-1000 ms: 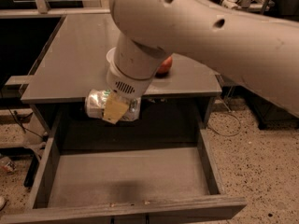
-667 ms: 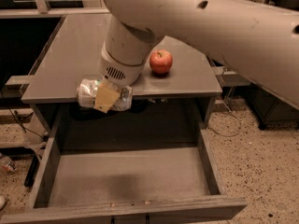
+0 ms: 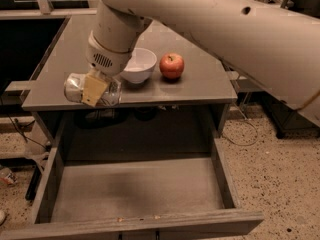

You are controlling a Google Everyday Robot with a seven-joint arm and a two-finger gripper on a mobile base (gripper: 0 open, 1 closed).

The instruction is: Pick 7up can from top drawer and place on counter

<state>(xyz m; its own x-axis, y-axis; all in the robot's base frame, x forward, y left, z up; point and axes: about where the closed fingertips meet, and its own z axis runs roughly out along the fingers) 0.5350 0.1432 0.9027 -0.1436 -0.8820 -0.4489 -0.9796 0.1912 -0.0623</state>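
I should let go of the 7up can with my gripper on the counter (image 3: pixel 82 71) next to the white bowl, away from the red apple.
My gripper (image 3: pixel 94 90) is shut on the 7up can (image 3: pixel 75 87), a silvery can held sideways over the front edge of the counter (image 3: pixel 200 84), left of the middle. A tan finger pad (image 3: pixel 94 88) crosses the can's front. The can hangs just above the counter surface, partly out over the open top drawer (image 3: pixel 140 189). The drawer is pulled out below and its grey floor is bare. My big white arm (image 3: pixel 225 19) runs from the upper right down to the wrist.
A white bowl (image 3: pixel 139 65) stands on the counter just right of my wrist. A red apple (image 3: pixel 171 66) sits to the right of the bowl. Speckled floor with cables lies on the right and left.
My gripper has carried the can up and to the left, from in front of the counter edge to over the counter's front left. The bowl and apple have come into view.
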